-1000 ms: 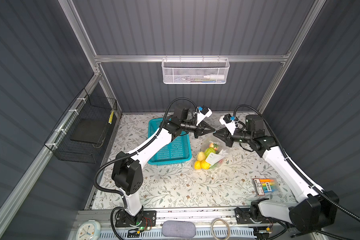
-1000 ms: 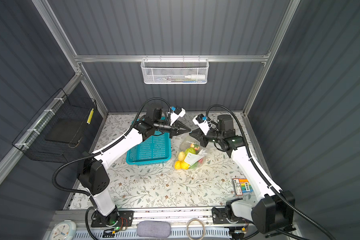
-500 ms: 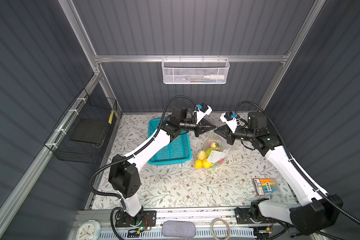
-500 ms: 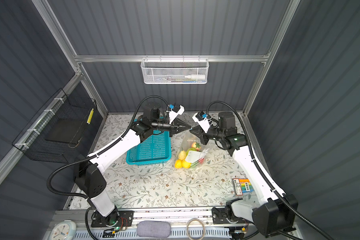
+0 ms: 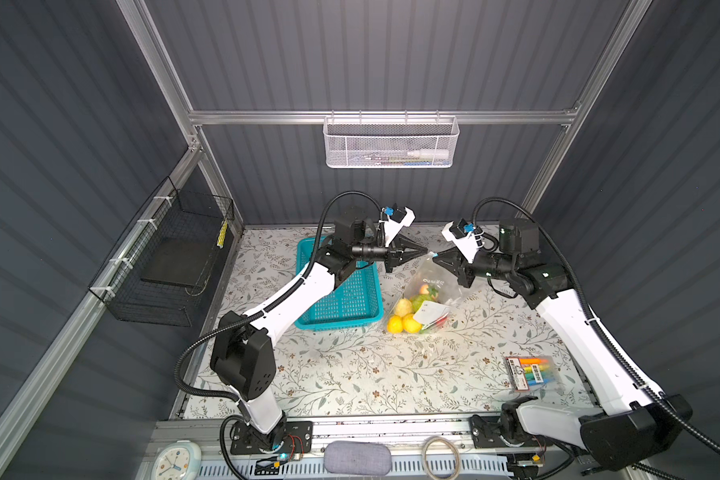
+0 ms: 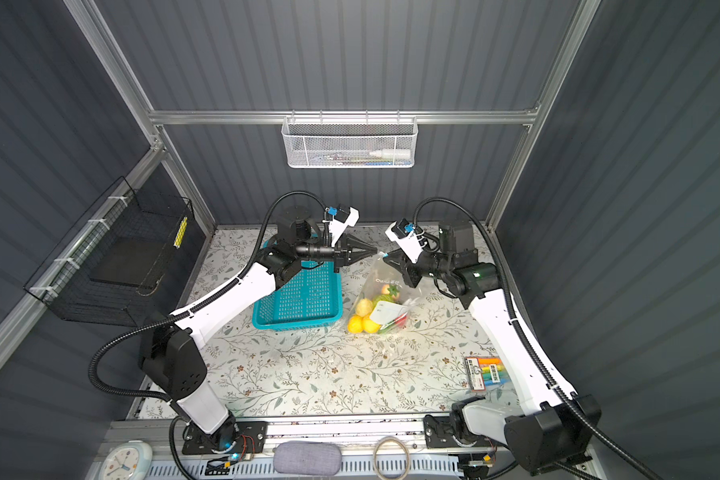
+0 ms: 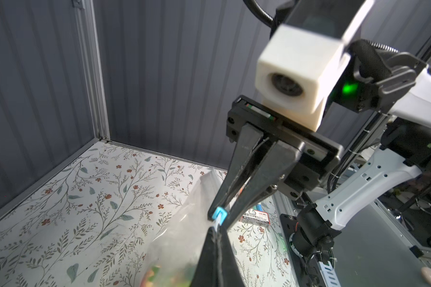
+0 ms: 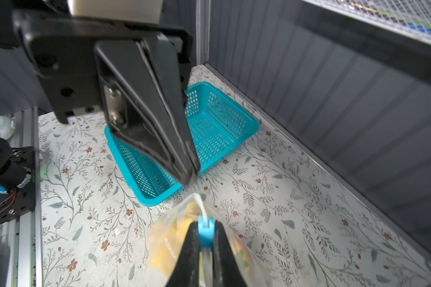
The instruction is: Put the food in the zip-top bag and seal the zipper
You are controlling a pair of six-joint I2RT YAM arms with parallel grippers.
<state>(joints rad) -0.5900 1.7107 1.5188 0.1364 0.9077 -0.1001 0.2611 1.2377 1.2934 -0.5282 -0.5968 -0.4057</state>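
I can barely reach the end of the zipper with my left gripper's fingers, so I need to open that gripper, move it in and pinch the zipper point(image 8: 202, 209) near the light-blue slider.
The zip-top bag point(image 5: 430, 282) hangs by its top edge, its bottom resting on the table in both top views point(image 6: 385, 286). The food point(image 5: 406, 318) lies inside it, yellow, green and red pieces behind a white label point(image 5: 431, 311). My left gripper point(image 5: 426, 251) is shut on the end of the zipper point(image 8: 200, 205). My right gripper point(image 5: 434, 261) is shut on the light-blue slider tab point(image 8: 206, 232), almost tip to tip with the left one. In the left wrist view my left gripper point(image 7: 216, 227) pinches the strip just below the slider point(image 7: 220, 214).
An empty teal basket point(image 5: 362, 313) stands left of the bag, under the left arm. A pack of coloured markers point(image 5: 531, 372) lies at the front right. A white mesh basket point(image 5: 391, 143) hangs on the back wall, a black wire basket point(image 5: 171, 266) on the left wall.
Both grippers have risen slightly while holding the bag's top edge. The bag's bottom and the food have shifted slightly with them.
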